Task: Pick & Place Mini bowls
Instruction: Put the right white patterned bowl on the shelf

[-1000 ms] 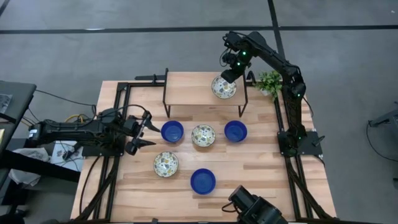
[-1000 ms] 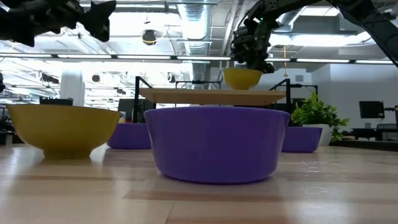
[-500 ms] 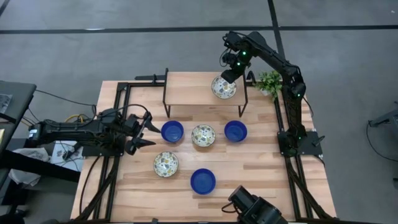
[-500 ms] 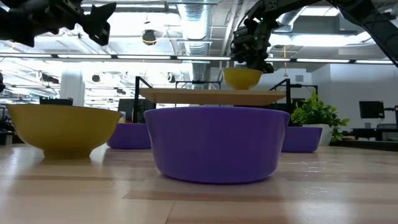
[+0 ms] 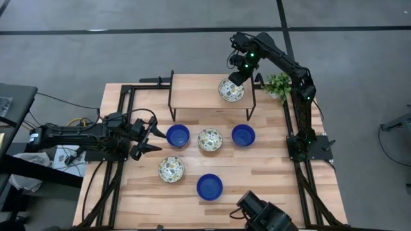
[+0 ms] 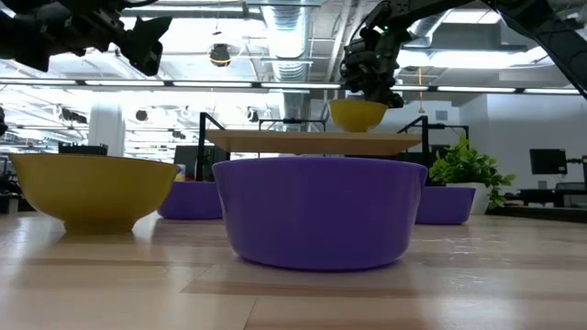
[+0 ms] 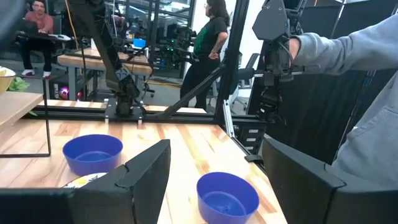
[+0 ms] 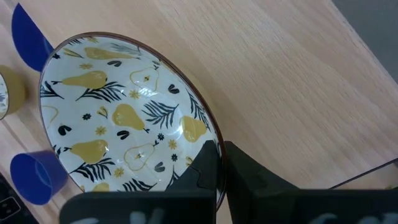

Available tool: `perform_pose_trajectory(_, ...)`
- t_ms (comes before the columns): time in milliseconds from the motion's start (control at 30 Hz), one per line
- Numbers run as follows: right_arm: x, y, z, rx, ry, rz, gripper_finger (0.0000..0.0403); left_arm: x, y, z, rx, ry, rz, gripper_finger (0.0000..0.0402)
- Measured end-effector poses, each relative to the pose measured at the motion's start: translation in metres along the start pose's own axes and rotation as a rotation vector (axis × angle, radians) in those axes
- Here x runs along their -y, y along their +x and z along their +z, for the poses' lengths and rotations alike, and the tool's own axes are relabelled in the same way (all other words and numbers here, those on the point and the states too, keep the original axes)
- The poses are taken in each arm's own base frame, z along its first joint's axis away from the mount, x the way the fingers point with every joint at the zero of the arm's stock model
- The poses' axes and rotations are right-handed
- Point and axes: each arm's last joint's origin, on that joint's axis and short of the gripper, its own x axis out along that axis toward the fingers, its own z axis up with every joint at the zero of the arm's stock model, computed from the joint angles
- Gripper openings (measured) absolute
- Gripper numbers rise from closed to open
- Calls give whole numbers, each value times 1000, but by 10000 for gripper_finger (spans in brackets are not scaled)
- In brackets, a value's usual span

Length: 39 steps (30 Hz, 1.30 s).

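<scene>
My right gripper should put the patterned bowl down on the wooden shelf's end (image 5: 234,86) (image 8: 158,118) nearest the green plant.
Six mini bowls show in the high view. A pear-patterned bowl (image 5: 231,90) is on the raised wooden shelf (image 5: 199,96) at the far edge, with my right gripper (image 5: 239,77) shut on it. On the table lie a blue bowl (image 5: 178,135), a patterned bowl (image 5: 210,140), a blue bowl (image 5: 243,135), a patterned bowl (image 5: 171,169) and a blue bowl (image 5: 210,187). My left gripper (image 5: 151,133) hovers open above the table's left edge, left of the nearest blue bowl, touching nothing. My right gripper (image 8: 217,155) pinches the patterned bowl's rim (image 8: 208,134) on its far-right side, one finger inside the bowl and one outside. The fingers come from above, slanting down from the far right. The bowl stands upright, its base on or just over the shelf board (image 6: 312,139); which, I cannot tell.
The shelf stands on thin black legs (image 5: 171,96). A small green plant (image 5: 277,85) sits right of it. The shelf's left half is bare wood. A camera (image 5: 260,215) stands at the near edge. A person's grey sleeve (image 7: 348,50) shows beyond the table.
My left gripper has sunk slightly, still open. The right gripper and all bowls have kept still.
</scene>
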Motion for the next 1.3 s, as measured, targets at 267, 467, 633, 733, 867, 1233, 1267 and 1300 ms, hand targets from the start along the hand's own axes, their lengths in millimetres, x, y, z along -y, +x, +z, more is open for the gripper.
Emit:
perform_pose_trajectory(267,6,-2,-1,6,7,2,0,0,0,0,0,-11,0,253)
perform_pose_trajectory(467,14,-6,-2,24,80,65,0,0,0,0,0,-23,0,253)
perform_pose_trajectory(633,14,-6,-2,24,128,71,0,-1,0,0,3,-30,19,253)
perform_pose_trajectory(733,13,-6,-2,21,143,66,0,-1,0,0,4,-30,20,253)
perform_pose_trajectory(867,15,-6,-2,19,166,39,0,-1,0,0,4,-32,21,253)
perform_pose_trajectory(1233,25,12,-8,-57,225,43,0,-1,0,0,4,-34,23,253)
perform_pose_trajectory(1267,25,14,-9,-64,226,49,0,-1,0,0,4,-35,23,253)
perform_pose_trajectory(1300,25,15,-9,-69,226,52,1,-1,0,0,4,-36,22,253)
